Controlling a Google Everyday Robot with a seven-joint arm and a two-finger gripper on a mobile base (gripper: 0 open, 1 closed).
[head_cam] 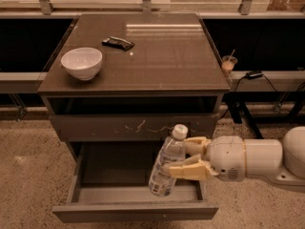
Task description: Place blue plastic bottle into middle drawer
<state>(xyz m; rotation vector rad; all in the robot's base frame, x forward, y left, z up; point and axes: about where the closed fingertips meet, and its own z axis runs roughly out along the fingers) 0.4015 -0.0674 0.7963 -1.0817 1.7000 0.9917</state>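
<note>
Next, I release the plastic bottle from my gripper close to the middle of the open middle drawer's bare bottom (132, 173).
The plastic bottle (167, 167), clear and ribbed with a white cap, hangs tilted with its cap up and to the right. My gripper (188, 159) comes in from the right and is shut on the bottle's upper body, its tan fingers (187, 171) on either side. The bottle is over the right part of the open middle drawer (133, 209), its base still well above the drawer's bare bottom. The scratched drawer front (133, 127) is closed above it.
A white bowl (82, 63) and a flat black packet (118, 43) sit on the cabinet top (167, 56). A cup with a straw (229, 62) and a cable lie on the ledge at right. Speckled floor surrounds the cabinet.
</note>
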